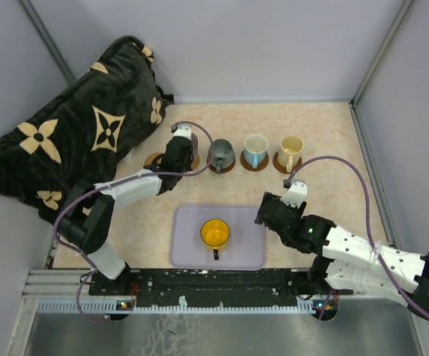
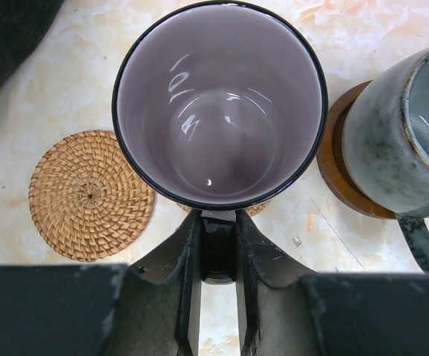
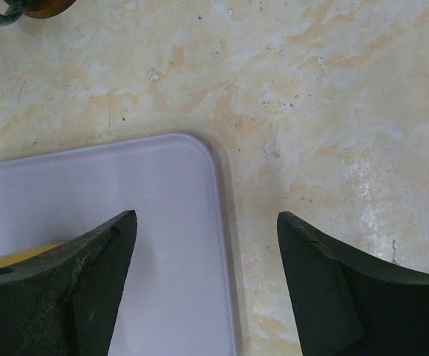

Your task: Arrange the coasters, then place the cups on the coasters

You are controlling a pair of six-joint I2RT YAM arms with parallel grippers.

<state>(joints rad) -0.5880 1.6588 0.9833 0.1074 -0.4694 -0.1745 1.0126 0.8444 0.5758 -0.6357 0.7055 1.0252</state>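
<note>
Next, my left gripper lets go of the mauve cup on the woven coaster (image 1: 188, 155) (image 2: 226, 157) between the bare coaster and the grey-green cup.
My left gripper (image 2: 219, 256) is shut on the handle of the mauve cup (image 2: 219, 104), which stands upright over a woven coaster (image 2: 257, 210) that only peeks out beneath it. A bare woven coaster (image 2: 88, 194) lies just to its left. To its right the grey-green cup (image 1: 220, 154), the pale blue cup (image 1: 255, 150) and the cream cup (image 1: 290, 152) each sit on a dark coaster. The yellow-orange cup (image 1: 214, 233) stands on the lavender tray (image 1: 188, 252). My right gripper (image 3: 207, 222) hangs open over the tray's far right corner (image 3: 125, 193), holding nothing.
A black blanket with tan flower shapes (image 1: 73, 133) is heaped at the back left, close to the bare coaster (image 1: 155, 159). Grey walls enclose the table on three sides. The grey-green cup (image 2: 400, 141) stands close on the right of the mauve cup.
</note>
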